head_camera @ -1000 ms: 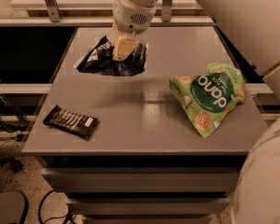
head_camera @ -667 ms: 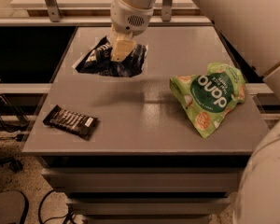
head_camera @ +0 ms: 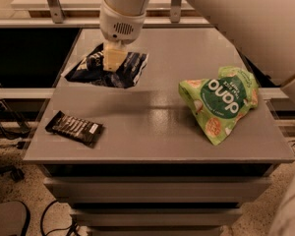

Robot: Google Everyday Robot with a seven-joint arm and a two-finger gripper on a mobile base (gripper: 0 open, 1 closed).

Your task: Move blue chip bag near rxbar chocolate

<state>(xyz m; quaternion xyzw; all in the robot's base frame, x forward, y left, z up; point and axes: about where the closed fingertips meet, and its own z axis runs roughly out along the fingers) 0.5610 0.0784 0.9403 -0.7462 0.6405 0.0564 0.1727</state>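
My gripper is going to release the blue chip bag, now at the table's back, on the grey table [head_camera: 84,93] just behind the rxbar chocolate.
The blue chip bag [head_camera: 132,69], dark navy with white lettering, is at the back left of the grey table [head_camera: 152,132], its left corner reaching the table's left edge. My gripper [head_camera: 113,60] comes down from above onto the bag's middle and is shut on it. The bag looks slightly raised and crumpled around the pale fingers [head_camera: 112,57]. The rxbar chocolate [head_camera: 74,128], a flat dark bar with pale lettering and a small white patch, lies near the front left corner of the table, well in front of the bag.
A larger light-green bag [head_camera: 221,100] lies on the right side of the table. My white arm crosses the upper right of the view. Metal shelf posts [head_camera: 51,4] stand behind the table. Cables lie on the floor at the left.
My gripper and the blue chip bag have moved together to the left and slightly toward the front. The rxbar and the green bag have not moved.
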